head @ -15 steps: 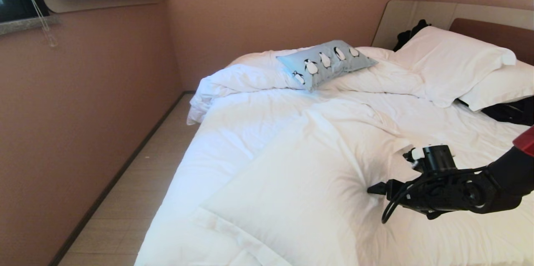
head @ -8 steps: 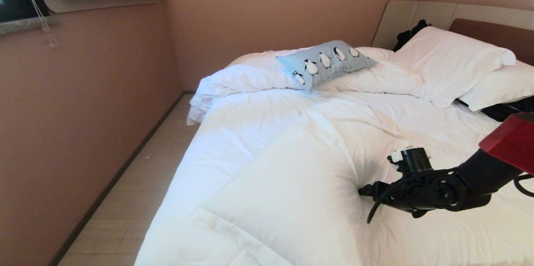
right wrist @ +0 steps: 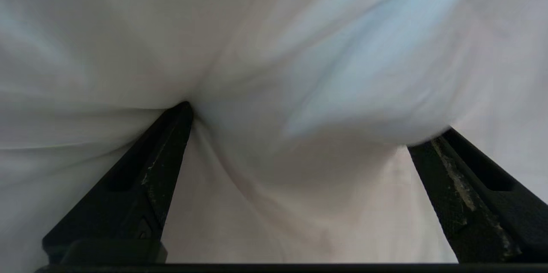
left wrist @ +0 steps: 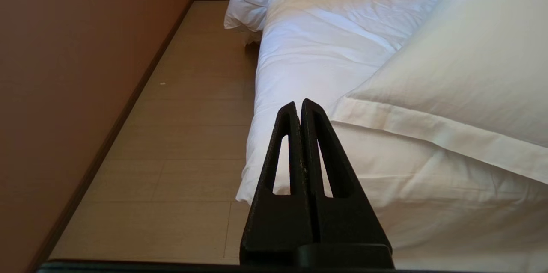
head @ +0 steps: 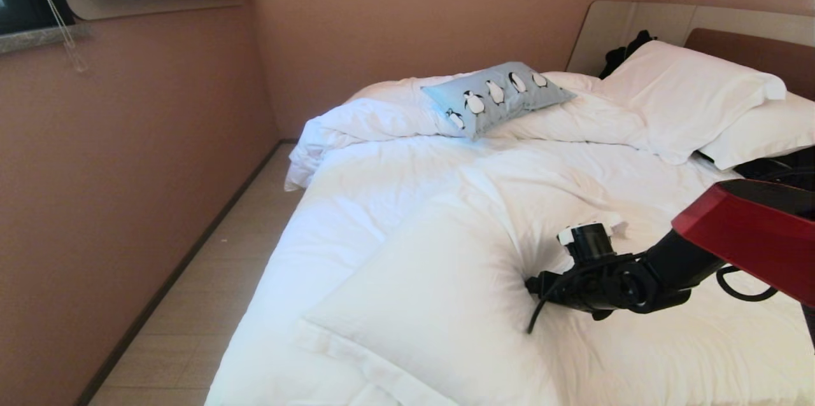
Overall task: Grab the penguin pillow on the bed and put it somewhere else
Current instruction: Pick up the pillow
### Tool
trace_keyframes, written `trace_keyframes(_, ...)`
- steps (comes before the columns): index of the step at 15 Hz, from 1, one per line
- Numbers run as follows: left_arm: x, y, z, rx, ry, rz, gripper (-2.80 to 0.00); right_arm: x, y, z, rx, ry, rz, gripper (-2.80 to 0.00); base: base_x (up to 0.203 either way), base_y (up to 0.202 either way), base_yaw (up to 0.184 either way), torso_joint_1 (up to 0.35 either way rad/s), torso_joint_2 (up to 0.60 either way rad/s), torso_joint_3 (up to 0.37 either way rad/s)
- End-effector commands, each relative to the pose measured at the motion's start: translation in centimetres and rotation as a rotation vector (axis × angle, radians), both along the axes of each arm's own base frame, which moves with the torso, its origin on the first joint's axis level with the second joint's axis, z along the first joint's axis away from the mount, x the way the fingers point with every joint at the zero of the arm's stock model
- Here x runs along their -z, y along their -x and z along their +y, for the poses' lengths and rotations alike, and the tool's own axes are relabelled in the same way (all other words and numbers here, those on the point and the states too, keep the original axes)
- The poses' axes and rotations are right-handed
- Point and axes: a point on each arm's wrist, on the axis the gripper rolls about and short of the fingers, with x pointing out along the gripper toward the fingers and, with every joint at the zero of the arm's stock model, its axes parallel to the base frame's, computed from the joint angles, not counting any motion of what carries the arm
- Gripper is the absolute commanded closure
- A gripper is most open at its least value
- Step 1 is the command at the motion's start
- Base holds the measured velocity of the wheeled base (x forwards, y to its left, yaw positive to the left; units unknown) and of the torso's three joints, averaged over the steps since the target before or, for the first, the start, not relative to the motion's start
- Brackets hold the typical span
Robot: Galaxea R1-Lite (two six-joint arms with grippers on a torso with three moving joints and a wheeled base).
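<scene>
Next, I close my right gripper on the dented side [head: 528, 284] [right wrist: 308, 155] of the large white pillow that lies on the near half of the bed.
The penguin pillow [head: 496, 95], light grey-blue with a row of black-and-white penguins, lies on the far side of the bed [head: 382, 177] on bunched white duvet. My right gripper [head: 533, 284] is well short of it, low over the near half of the bed. It is open, and its spread fingers press into the side of a large white pillow [head: 433, 291], denting it. In the right wrist view the right gripper [right wrist: 314, 119] has only white fabric bulging between its two fingers [right wrist: 162, 157]. My left gripper [left wrist: 298, 104] is shut and empty, parked by the bed's near corner.
Two large white pillows [head: 687, 91] lean against the brown headboard [head: 751, 49] at the far right, with dark clothing [head: 773, 170] beside them. A strip of tan floor [head: 210, 279] runs between the bed and the pink wall [head: 127, 170] on the left.
My right arm has reached further left across the bed, pushing its open gripper deeper into the near white pillow. The penguin pillow has not moved.
</scene>
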Motion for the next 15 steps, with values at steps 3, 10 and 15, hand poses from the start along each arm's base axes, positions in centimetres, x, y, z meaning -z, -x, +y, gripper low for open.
trace_keyframes(3,0.0,0.0,0.0,-0.001,0.001,0.000,0.00,-1.2,-0.8,1.5,-0.052,-0.097,-0.036,-2.80,0.000,0.000,0.000,0.000,0.00,0.000)
trace_keyframes(10,0.0,0.0,0.0,-0.001,0.001,0.000,0.00,-4.9,-3.1,2.2,-0.077,-0.244,-0.114,-2.80,0.000,0.000,0.000,0.000,0.00,0.000)
trace_keyframes(15,0.0,0.0,0.0,-0.001,0.001,0.001,0.00,-7.0,-4.7,2.8,-0.074,-0.330,-0.086,-2.80,0.000,0.000,0.000,0.000,0.00,0.000)
